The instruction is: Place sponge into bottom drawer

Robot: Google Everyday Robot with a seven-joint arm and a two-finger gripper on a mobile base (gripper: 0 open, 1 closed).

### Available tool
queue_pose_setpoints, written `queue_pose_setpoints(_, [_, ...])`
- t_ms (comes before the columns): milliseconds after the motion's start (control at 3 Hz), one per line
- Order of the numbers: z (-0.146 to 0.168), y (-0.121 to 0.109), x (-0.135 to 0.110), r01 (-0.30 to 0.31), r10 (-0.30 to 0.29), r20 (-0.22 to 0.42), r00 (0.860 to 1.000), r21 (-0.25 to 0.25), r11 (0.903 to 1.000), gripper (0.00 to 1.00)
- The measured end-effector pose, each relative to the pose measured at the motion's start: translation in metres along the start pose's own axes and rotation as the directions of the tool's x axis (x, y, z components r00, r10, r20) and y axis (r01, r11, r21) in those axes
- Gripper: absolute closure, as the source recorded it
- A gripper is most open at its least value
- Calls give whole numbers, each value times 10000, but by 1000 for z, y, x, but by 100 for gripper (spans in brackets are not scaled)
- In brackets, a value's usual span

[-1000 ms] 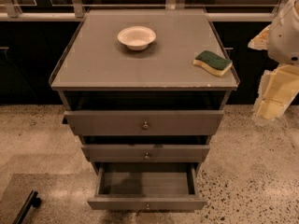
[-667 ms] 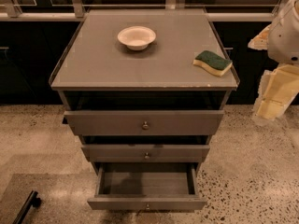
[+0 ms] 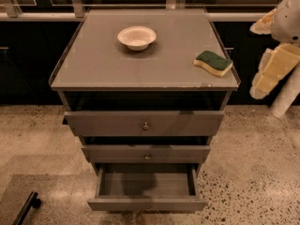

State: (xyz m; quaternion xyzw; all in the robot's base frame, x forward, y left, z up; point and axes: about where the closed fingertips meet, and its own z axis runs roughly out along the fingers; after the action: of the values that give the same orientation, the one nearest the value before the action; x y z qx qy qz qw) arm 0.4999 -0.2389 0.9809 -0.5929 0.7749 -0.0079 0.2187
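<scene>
My gripper closes next on the end of the sponge (image 3: 226, 65) nearest the cabinet top's side edge, facing my gripper.
The sponge (image 3: 213, 62), dark green over pale yellow foam, lies flat near the right edge of the grey cabinet top (image 3: 93, 64). The bottom drawer (image 3: 146, 204) is pulled out, and its inside (image 3: 145, 184) shows only bare grey floor. My gripper (image 3: 271, 65) hangs at the far right of the camera view, to the right of the cabinet and higher than the sponge. It is apart from the sponge and holds nothing that I can see.
A white bowl (image 3: 136, 36) stands at the back middle of the cabinet top. The top drawer (image 3: 145, 123) and middle drawer (image 3: 146, 153) stick out slightly. A black bar (image 3: 26, 208) lies on the speckled floor at the lower left. Dark cabinets run behind.
</scene>
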Motion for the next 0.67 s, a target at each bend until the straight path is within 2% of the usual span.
queue_pose_setpoints(333, [17,-53,9,-583,550,882,9946,360,9976,0])
queue_pose_setpoints(667, [44,-96,16,-1111,1048,1240,9867,450,9928,0])
